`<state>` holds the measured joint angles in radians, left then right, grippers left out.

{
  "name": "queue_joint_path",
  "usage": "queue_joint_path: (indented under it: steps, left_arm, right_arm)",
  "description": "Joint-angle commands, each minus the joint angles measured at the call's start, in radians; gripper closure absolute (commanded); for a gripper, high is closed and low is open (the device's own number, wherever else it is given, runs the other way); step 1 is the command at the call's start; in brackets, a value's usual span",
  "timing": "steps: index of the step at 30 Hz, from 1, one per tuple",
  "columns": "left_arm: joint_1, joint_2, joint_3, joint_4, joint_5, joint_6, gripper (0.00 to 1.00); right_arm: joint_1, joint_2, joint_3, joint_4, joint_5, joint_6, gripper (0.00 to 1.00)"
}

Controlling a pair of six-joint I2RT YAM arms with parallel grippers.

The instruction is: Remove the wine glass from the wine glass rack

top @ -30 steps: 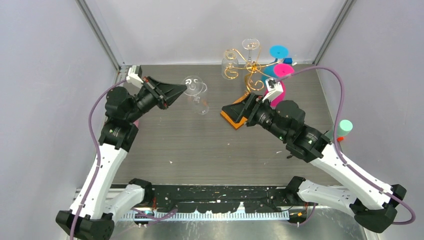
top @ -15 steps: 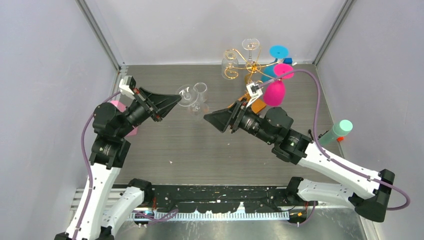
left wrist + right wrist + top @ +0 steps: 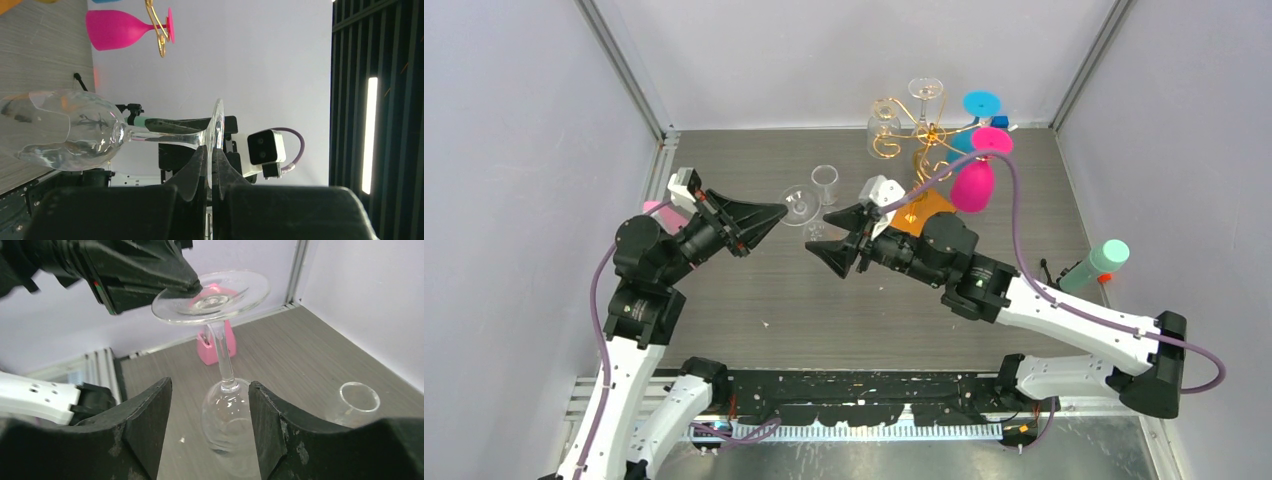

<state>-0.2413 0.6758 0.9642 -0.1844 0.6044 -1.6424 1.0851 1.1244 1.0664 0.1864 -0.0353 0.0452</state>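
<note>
The wine glass is hanging upside down with my left gripper on its foot, so next my right gripper takes its stem [image 3: 223,354] and my left gripper the rim of the bowl.
A clear wine glass [image 3: 799,204] hangs upside down, off the rack, with its bowl [image 3: 232,415] well above the table. My left gripper [image 3: 210,150] is shut on the rim of its flat foot [image 3: 210,297]. My right gripper [image 3: 210,386] is open, its fingertips just short of the glass. In the top view the right gripper [image 3: 817,234] faces the left gripper [image 3: 776,212] across the glass. The wine glass rack [image 3: 914,127] of gold wire stands at the back on its orange base [image 3: 927,206].
A pink glass [image 3: 972,185], a blue one [image 3: 982,102] and clear glasses [image 3: 924,90] hang on the rack. A small clear glass [image 3: 825,180] stands behind the grippers. A green-capped cylinder [image 3: 1104,258] lies at the right, a pink block [image 3: 215,347] at the left.
My right arm swung left from the rack's base to the held glass, its jaws open. My left arm drew the glass back.
</note>
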Motion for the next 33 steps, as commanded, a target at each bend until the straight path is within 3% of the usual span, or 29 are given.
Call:
queue_joint_path:
  steps: [1,8,14,17,24,27,31,33]
  left_arm:
    - [0.004,-0.017,0.004,0.062,0.029,-0.030,1.00]
    - [0.004,-0.024,-0.009,0.071,0.032,-0.042,1.00]
    - [0.004,-0.027,-0.014,0.063,0.028,-0.040,1.00]
    - [0.004,-0.026,-0.018,0.064,0.027,-0.040,1.00]
    - [0.003,-0.026,-0.018,0.069,0.026,-0.042,1.00]
    - [0.004,-0.026,-0.016,0.076,0.025,-0.041,1.00]
    - [0.004,-0.030,0.004,0.059,0.011,0.002,0.56]
    - [0.004,-0.037,0.018,0.027,-0.011,0.041,0.43]
  right_arm:
    - [0.005,0.033,0.040,0.057,0.010,-0.177,0.37]
    - [0.006,0.096,0.093,0.045,0.001,-0.187,0.40]
    - [0.006,0.118,0.124,0.055,0.030,-0.179,0.50]
    - [0.006,0.126,0.142,0.053,0.031,-0.173,0.60]
    - [0.006,0.162,0.185,0.031,0.097,-0.150,0.96]
    - [0.006,0.165,0.180,0.048,0.096,-0.143,1.00]
    - [0.006,0.155,0.160,0.100,0.110,-0.111,1.00]
    - [0.006,0.145,0.143,0.146,0.140,-0.085,1.00]
